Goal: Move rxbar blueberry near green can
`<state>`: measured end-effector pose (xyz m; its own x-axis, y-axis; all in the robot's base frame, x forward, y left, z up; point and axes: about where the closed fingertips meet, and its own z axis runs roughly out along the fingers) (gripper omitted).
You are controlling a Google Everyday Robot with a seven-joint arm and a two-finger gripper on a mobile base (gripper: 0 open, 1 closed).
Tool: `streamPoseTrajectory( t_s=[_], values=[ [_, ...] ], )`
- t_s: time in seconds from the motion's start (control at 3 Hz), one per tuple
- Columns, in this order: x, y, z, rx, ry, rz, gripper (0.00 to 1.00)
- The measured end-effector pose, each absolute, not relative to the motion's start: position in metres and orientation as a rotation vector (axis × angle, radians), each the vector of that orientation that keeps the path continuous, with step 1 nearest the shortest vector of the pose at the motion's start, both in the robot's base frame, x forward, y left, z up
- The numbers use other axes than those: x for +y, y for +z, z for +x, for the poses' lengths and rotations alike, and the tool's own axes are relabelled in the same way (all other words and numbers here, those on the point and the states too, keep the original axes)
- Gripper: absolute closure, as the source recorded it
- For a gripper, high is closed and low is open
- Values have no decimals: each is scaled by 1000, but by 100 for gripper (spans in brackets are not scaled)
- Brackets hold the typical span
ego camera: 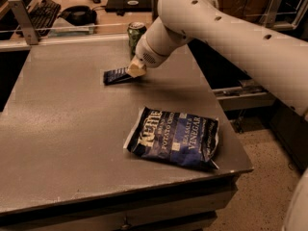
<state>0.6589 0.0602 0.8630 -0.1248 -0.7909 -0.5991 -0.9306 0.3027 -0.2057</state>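
Note:
The robot will set the rxbar blueberry, still low over the table, down with its gripper on the grey table (145,68) just in front of the green can.
The rxbar blueberry (115,75), a small flat dark navy wrapper with white lettering, is low over the grey table (62,129), left of centre at the back. My gripper (136,69) is at its right end, with the tan fingertips (134,71) closed on that end. The green can (136,32) stands upright just behind the gripper, near the table's back edge. My arm partly covers its right side. The bar is roughly a can's height in front of the can and slightly to its left.
A large blue Kettle chip bag (175,138) lies near the table's front right corner. Behind the table there is a keyboard (41,11), a dark round object (77,14) and a metal post (21,20). The table's right edge drops to the floor (260,196).

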Motion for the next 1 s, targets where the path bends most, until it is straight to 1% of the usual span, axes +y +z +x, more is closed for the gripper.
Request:
streamPoseTrajectory(
  t_s=[0.33,1.0],
  values=[
    [18,860,678,2012,230,-1455,100],
    [-16,861,708,2041,179,-1387,100]
  ],
)
